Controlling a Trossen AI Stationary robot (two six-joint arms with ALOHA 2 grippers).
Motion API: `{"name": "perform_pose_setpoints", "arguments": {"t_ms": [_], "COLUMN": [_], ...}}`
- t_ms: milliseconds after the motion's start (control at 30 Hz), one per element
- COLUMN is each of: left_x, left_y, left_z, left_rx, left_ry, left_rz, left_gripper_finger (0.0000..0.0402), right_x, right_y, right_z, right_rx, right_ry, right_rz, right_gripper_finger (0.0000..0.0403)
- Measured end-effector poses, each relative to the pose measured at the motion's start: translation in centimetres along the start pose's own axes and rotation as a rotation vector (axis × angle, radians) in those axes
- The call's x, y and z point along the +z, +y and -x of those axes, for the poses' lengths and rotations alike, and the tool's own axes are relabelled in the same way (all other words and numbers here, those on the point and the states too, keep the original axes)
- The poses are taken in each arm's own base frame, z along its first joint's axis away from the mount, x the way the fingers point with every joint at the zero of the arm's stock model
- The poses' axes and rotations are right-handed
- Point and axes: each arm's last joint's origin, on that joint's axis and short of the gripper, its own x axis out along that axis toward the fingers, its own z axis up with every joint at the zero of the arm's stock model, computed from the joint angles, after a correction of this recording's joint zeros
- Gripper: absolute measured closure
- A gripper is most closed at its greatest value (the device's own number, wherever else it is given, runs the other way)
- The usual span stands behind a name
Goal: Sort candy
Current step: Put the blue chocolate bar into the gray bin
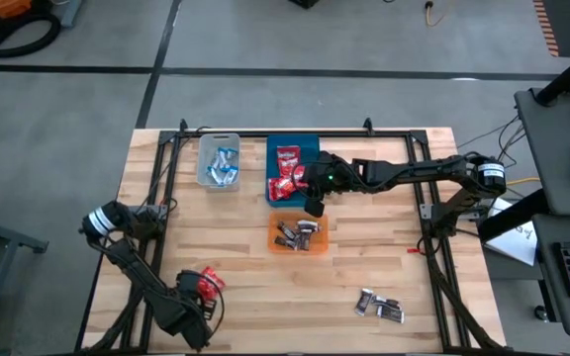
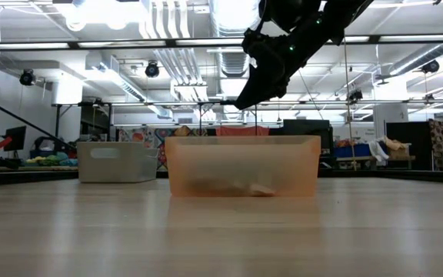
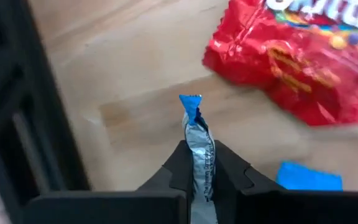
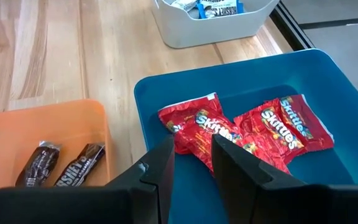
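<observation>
I will use my left gripper to drop its blue-and-white candy on top of the candies in the clear bin (image 1: 224, 171).
My left gripper (image 1: 190, 300) is near the table's near-left corner, shut on a blue-and-white wrapped candy (image 3: 197, 146). A red candy pack (image 3: 297, 62) lies flat on the wood just beyond it, also seen in the high view (image 1: 209, 284). My right gripper (image 4: 191, 165) hovers open over the blue bin (image 1: 308, 146), above the red packs (image 4: 272, 127) lying in it. The clear bin (image 1: 219, 161) holds blue-and-white candies. The orange bin (image 1: 299, 233) holds dark brown ones (image 4: 79, 163). My left gripper pinches the blue-and-white candy between its two fingers, wrapper edge-on in the gap (image 3: 199, 168). The crimped blue end (image 3: 190, 102) sticks out past the fingertips. Whether the candy is clear of the table, I cannot tell.
A few dark wrapped candies (image 1: 379, 305) lie loose near the table's near-right corner. Another blue-and-white wrapped candy (image 3: 309, 177) lies beside my left fingers. Black frame rails (image 1: 161, 188) run along the table's left and right sides. The orange bin (image 2: 242, 165) stands in front in the low view.
</observation>
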Motion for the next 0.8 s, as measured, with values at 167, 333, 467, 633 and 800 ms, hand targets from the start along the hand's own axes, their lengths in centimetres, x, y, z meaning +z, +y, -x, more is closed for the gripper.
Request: {"name": "perform_pose_setpoints", "arguments": {"t_ms": [167,333,467,633,800], "left_x": [0.2,1.1,3.4,8.4,14.8], "left_y": [0.4,0.2,0.0,-0.5,-0.6], "left_z": [3.3,8.7,12.6,14.4,13.9], "left_rx": [-0.001,-0.265,-0.508,-0.462,-0.270], "left_ry": [-0.033,-0.234,-0.490,-0.645,-0.698], "left_rz": [-0.030,-0.084,-0.130,-0.244,-0.364], "left_gripper_finger": [0.0391,0.0391,0.0391,0.0391,0.0391], "right_x": [0.0,0.2,0.7,1.1,0.7], "right_y": [0.0,0.2,0.7,1.7,2.7], "right_z": [0.2,1.2,2.6,4.4,5.9], "right_rx": [0.000,0.007,0.022,0.051,0.083], "right_ry": [0.007,0.008,-0.021,-0.052,-0.074], "right_rz": [0.002,0.013,0.032,0.063,0.076], "right_gripper_finger": [0.0305,0.0305,0.0305,0.0305,0.0305]}}
